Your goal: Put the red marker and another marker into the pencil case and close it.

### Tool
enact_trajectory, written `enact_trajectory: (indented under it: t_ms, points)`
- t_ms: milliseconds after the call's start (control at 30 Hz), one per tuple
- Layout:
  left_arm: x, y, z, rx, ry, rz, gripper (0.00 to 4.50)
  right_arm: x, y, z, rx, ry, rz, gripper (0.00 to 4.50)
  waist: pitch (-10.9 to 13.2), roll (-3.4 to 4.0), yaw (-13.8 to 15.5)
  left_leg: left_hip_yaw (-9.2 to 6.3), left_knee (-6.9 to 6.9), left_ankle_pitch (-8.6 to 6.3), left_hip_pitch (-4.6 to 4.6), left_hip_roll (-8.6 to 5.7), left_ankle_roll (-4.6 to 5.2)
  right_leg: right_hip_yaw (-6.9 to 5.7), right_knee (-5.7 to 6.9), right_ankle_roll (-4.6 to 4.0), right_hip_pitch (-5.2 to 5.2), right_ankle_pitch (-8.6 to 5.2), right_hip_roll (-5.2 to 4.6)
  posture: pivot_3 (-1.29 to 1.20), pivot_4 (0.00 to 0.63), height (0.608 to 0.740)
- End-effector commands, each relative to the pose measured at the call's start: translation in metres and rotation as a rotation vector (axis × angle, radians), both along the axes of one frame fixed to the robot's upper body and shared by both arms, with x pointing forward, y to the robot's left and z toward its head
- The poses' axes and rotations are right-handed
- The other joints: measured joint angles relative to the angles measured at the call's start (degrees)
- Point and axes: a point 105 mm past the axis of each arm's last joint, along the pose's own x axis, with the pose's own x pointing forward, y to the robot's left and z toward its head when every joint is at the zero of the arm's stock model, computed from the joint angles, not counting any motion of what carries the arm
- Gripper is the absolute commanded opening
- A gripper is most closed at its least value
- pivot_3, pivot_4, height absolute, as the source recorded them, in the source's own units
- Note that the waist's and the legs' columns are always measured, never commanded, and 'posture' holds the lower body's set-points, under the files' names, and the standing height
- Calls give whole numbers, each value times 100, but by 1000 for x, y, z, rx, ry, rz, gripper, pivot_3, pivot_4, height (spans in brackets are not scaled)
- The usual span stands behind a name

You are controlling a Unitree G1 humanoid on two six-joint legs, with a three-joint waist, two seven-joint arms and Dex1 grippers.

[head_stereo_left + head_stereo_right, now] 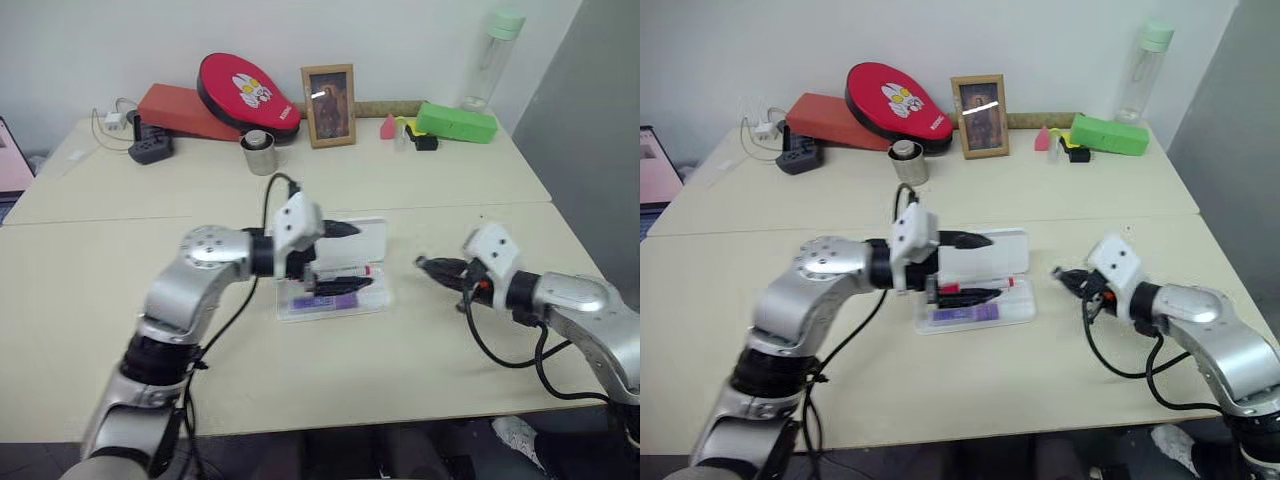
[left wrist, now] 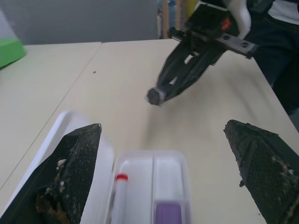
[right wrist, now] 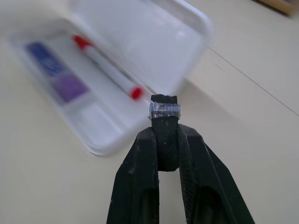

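Next, I let go of the black stub with my right gripper in the small empty tray compartment (image 1: 372, 297) (image 3: 99, 122) just past the end of the purple marker.
The white pencil case (image 1: 380, 298) lies open at the table's middle, its lid (image 3: 149, 32) raised behind the tray. In the tray lie the red marker (image 3: 110, 70) and, beside it, the purple marker (image 1: 965, 313). My left gripper (image 1: 345, 257) hovers open over the case, one finger by the lid and the other over the tray. My right gripper (image 1: 420, 263) is shut, to the right of the case and pointing at it, with bare table between them. A small black taped stub shows at its tips (image 3: 163, 100).
Along the back wall stand a red box (image 1: 185, 112), a red oval case (image 1: 245, 92), a picture frame (image 1: 328, 105), a green box (image 1: 456, 122) and a clear bottle (image 1: 495, 55). A metal cup (image 1: 259, 152) and a dark charger (image 1: 150, 148) stand nearer.
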Motion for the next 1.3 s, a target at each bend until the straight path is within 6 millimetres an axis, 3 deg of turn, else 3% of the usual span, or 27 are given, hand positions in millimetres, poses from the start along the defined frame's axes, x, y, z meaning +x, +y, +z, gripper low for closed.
enact_trajectory:
  t_ms: [33,233,500,800,867,933,1300]
  points:
    - [-14,21,12,-9,-24,2,4500,10,18,4,-27,-14,157,250,0,-1,31,1,1,0,0,0,0,5,-1,-1,0,1,-1,0,150,740]
    - [-29,52,10,44,24,70,4500,40,34,-21,-155,45,260,250,2,-2,54,0,-2,0,1,10,-1,9,-3,-7,-8,3,2,0,150,740]
    - [-30,52,11,24,0,146,4500,28,33,-38,-239,144,376,250,2,-3,107,1,2,0,-16,8,-1,5,-7,-7,-15,4,-9,0,150,740]
    - [-30,51,11,32,-5,162,4500,31,35,-39,-245,150,375,250,2,-2,79,2,0,0,-9,20,-2,6,-2,-10,-15,5,3,0,150,740]
    - [-29,50,11,31,-9,161,4500,31,36,-38,-242,147,376,940,2,-2,79,3,0,0,-9,21,-2,7,-2,-10,-15,5,3,0,150,740]
    - [-29,48,11,29,-9,157,4500,32,37,-35,-233,142,378,1167,2,-2,81,4,0,0,-9,21,-2,7,-2,-10,-15,6,3,0,150,740]
    - [-23,46,12,21,-20,167,4500,30,40,-14,-165,108,392,3599,2,-2,82,4,1,0,-9,22,-2,7,-2,-11,-16,6,4,0,150,740]
